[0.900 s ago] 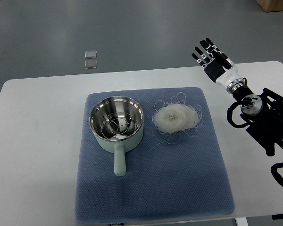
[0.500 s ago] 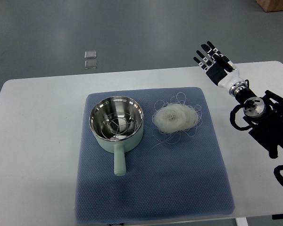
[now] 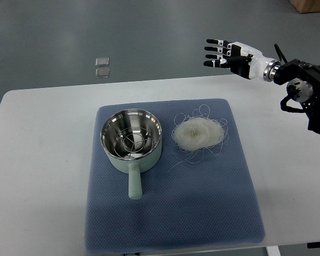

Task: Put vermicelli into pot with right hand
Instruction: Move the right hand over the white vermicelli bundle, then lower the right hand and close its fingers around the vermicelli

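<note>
My right gripper is to go next to the middle of the vermicelli nest (image 3: 206,129) beside the pale green pot and close there.
A white nest of vermicelli (image 3: 199,133) lies on the blue mat (image 3: 170,213), just right of the pot. The pot (image 3: 131,138) is pale green with a steel inside and a wire rack in it; its handle points toward me. My right hand (image 3: 224,54) hangs in the air beyond the table's far edge, up and to the right of the vermicelli. Its fingers are spread, point left, and hold nothing. The left arm is out of view.
The white table (image 3: 37,160) carries the mat. Two small clear squares (image 3: 102,68) lie on the grey floor beyond the table's far edge. The right arm's black body (image 3: 314,106) stands over the table's right end.
My right hand has swung up and to the left, from over the table's far right corner to beyond its far edge. Its fingers now point left instead of away. Pot and vermicelli have not moved.
</note>
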